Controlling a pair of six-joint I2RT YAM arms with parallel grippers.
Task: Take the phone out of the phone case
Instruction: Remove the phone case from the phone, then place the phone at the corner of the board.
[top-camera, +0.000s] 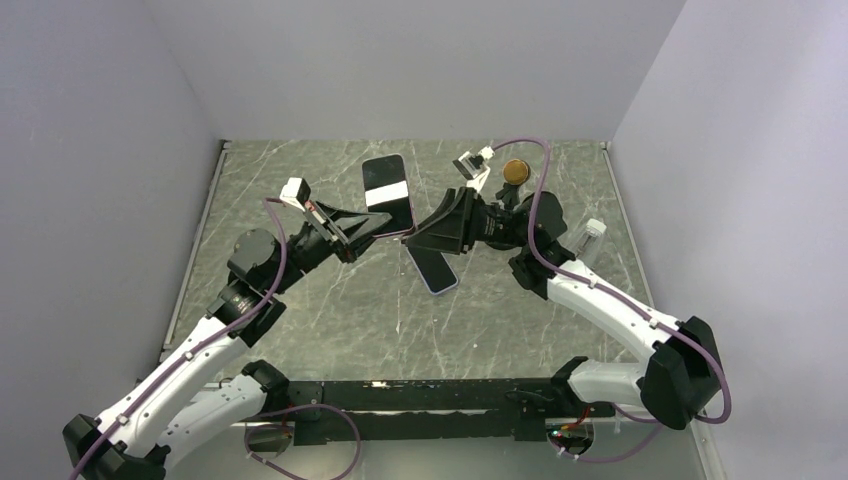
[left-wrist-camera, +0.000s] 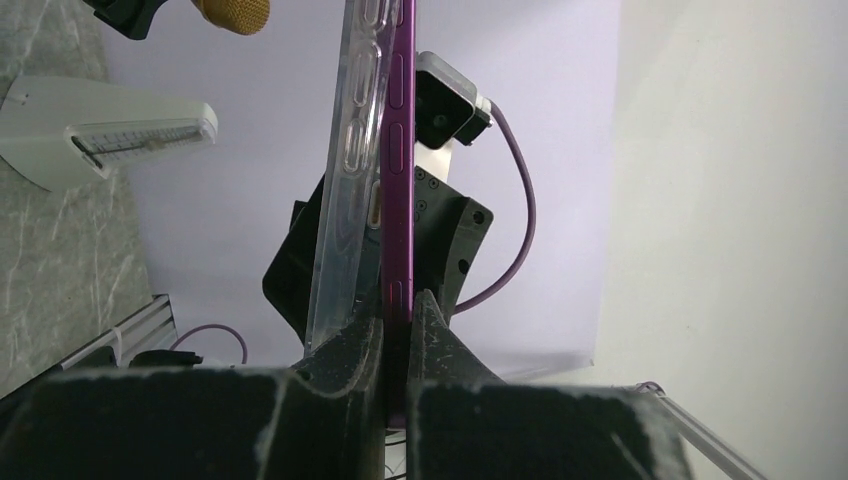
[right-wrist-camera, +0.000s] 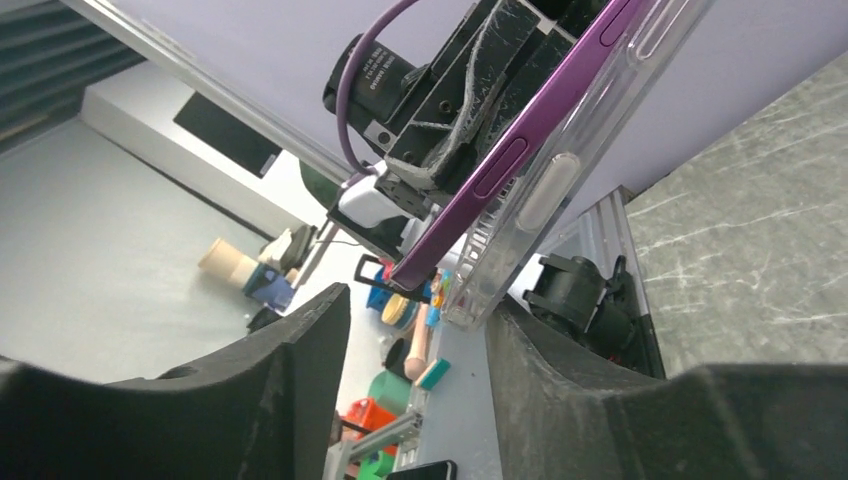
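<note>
My left gripper should release the purple phone near the marble table's far left corner (top-camera: 287, 162), outward from where that same gripper is now.
My left gripper (top-camera: 375, 228) holds a phone (top-camera: 386, 195) up above the table, screen towards the top camera. In the left wrist view the fingers (left-wrist-camera: 440, 340) are shut on its deep purple edge (left-wrist-camera: 398, 150). The clear phone case (left-wrist-camera: 345, 180) stands just outside the left finger, parted from the phone at the near end. My right gripper (top-camera: 420, 238) is open around the phone's lower corner. In the right wrist view the purple phone (right-wrist-camera: 500, 175) and the case (right-wrist-camera: 560, 190) reach down between the wide jaws (right-wrist-camera: 415, 310), and the case corner touches one finger (right-wrist-camera: 520, 350).
A second phone (top-camera: 437, 270) with pale lavender-blue edges lies screen up on the marble table (top-camera: 330, 310), under the right gripper. A brass-coloured round thing (top-camera: 515, 170) and a white metronome (top-camera: 590, 235) sit at the back right. White walls enclose three sides.
</note>
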